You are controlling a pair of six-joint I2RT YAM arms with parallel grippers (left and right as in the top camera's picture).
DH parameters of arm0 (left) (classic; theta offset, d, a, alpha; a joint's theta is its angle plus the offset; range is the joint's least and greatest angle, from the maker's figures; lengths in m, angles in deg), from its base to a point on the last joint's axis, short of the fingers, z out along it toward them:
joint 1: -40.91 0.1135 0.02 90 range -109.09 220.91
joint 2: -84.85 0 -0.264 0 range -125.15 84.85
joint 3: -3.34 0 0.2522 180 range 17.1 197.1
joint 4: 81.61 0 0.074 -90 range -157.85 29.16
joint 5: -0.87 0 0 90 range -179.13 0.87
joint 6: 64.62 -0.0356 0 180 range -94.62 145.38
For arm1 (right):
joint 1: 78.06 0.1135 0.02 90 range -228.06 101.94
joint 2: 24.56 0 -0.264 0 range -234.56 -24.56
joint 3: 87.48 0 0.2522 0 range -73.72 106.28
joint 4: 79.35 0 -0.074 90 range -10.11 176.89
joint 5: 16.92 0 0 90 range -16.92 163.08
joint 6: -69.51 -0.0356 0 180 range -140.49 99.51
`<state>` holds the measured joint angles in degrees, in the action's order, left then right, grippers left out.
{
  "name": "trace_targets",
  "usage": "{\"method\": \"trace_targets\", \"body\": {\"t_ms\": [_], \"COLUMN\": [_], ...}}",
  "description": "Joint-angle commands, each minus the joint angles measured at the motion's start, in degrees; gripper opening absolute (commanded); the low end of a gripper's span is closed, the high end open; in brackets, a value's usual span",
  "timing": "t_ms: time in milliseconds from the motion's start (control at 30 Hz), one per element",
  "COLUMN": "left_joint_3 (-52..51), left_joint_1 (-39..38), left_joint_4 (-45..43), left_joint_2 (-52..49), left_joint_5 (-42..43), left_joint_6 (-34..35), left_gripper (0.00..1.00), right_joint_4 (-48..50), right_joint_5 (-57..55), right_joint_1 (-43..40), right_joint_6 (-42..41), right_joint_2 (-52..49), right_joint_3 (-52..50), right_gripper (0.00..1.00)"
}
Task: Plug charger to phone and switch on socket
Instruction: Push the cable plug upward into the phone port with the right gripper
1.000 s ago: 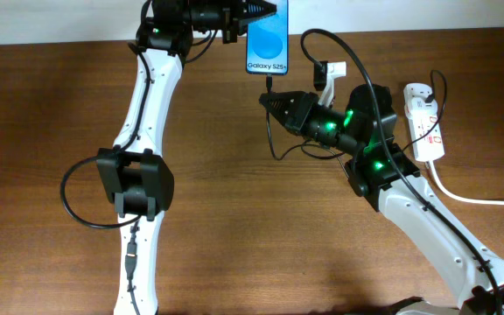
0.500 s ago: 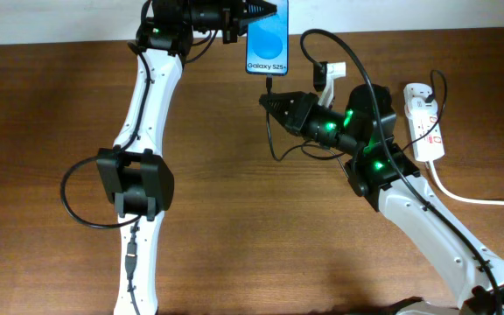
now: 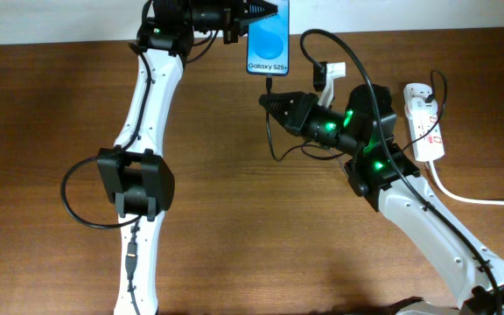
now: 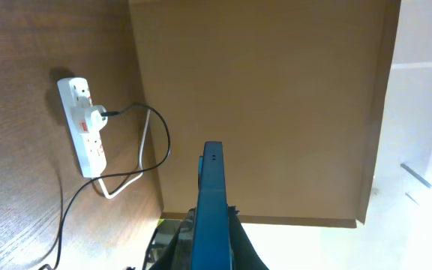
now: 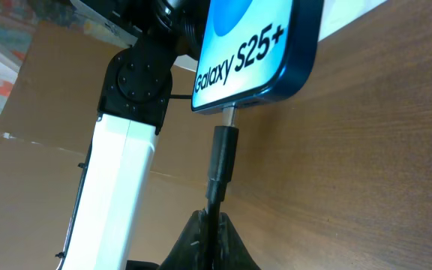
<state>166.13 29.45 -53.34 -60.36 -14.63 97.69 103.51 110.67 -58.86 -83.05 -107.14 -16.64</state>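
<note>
I should release the phone from my left gripper on the bare table [image 3: 234, 140] between my arms, beside the charger's black cable.
My left gripper [image 3: 259, 10] is shut on the phone [image 3: 268, 45], which has a blue screen reading "Galaxy S25+" and is held at the table's far edge. The phone shows edge-on in the left wrist view [image 4: 213, 202] and close up in the right wrist view [image 5: 250, 52]. My right gripper [image 3: 268, 101] is shut on the charger [image 5: 222, 161], a thin black cable. Its metal plug tip [image 5: 229, 116] touches the port in the phone's bottom edge. The white socket [image 3: 425, 121] lies at the right and also shows in the left wrist view [image 4: 83, 127].
A thick white cord [image 3: 475, 198] runs from the socket toward the right edge. A small white adapter [image 3: 332, 72] sits behind my right arm. A black cable is plugged into the socket [image 4: 137, 112]. A brown board stands at the left and right sides of the table.
</note>
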Motion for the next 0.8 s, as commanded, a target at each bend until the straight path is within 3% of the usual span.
{"method": "trace_targets", "body": {"t_ms": [0,767], "left_joint_3": [1.0,1.0], "left_joint_1": [-0.8,-2.2], "left_joint_4": [-0.3,-0.3], "left_joint_2": [1.0,1.0], "left_joint_5": [1.1,6.7], "left_joint_6": [1.0,-1.2], "left_gripper": [0.00,0.00], "right_joint_4": [0.3,6.5], "right_joint_5": [0.3,-3.5], "right_joint_1": [0.3,-2.4], "right_joint_6": [0.8,3.4], "right_joint_2": [-0.3,-5.1], "right_joint_3": [0.4,0.5], "right_gripper": [0.04,0.04]}}
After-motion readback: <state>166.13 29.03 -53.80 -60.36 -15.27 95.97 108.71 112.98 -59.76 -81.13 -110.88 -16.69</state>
